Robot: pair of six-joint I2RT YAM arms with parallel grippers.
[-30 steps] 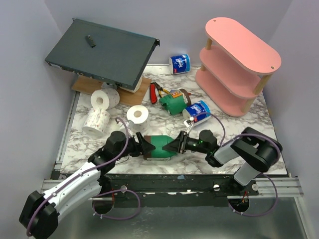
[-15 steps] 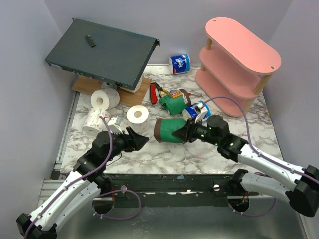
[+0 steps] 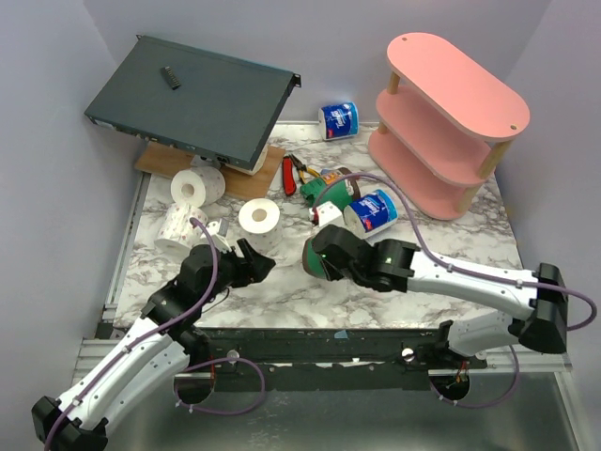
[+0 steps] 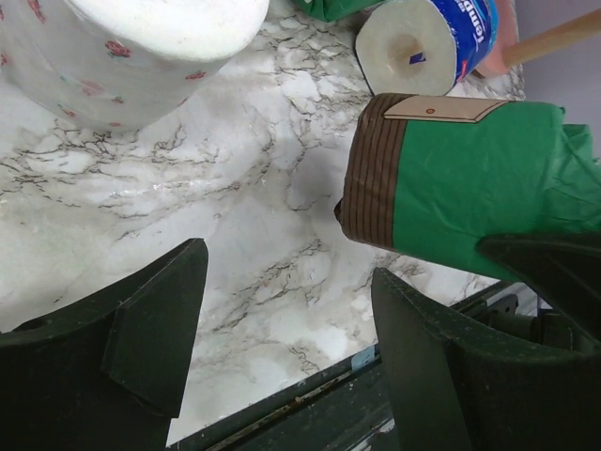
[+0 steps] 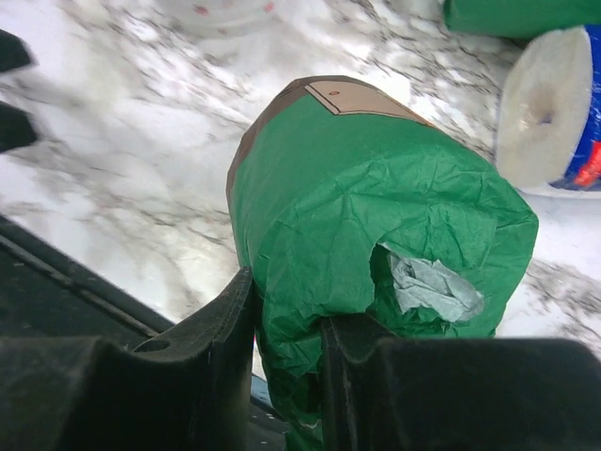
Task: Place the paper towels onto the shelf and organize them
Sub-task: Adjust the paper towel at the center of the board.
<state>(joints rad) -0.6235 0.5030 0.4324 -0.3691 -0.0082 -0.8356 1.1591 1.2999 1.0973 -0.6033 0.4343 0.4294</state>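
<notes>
I need to stand the green roll upright and take its side on the shelf's side (image 5: 465, 193), since my right gripper pinches the roll's crumpled end and the roll slants.
My right gripper (image 3: 331, 256) is shut on a green-wrapped paper towel roll with a brown band (image 3: 319, 254), pinching the wrapper's crumpled end (image 5: 376, 216) and holding it over the front middle of the table. My left gripper (image 3: 261, 263) is open and empty just left of that roll, which also shows in the left wrist view (image 4: 460, 197). A second green roll (image 3: 329, 194) and a blue-and-white roll (image 3: 374, 210) lie behind it. Another blue-and-white roll (image 3: 339, 120) lies at the back. Three white rolls (image 3: 197, 186) (image 3: 260, 216) (image 3: 180, 228) stand at the left. The pink shelf (image 3: 451, 122) stands at the back right with bare tiers.
A dark grey flat metal box (image 3: 188, 99) rests tilted on a wooden board (image 3: 268, 178) at the back left. Red-handled pliers (image 3: 290, 175) lie beside the second green roll. Grey walls close in the left, back and right sides.
A second ago both grippers were on the green roll. My left gripper has let go and drawn back to the left. My right gripper keeps the roll and has lifted it off the table.
</notes>
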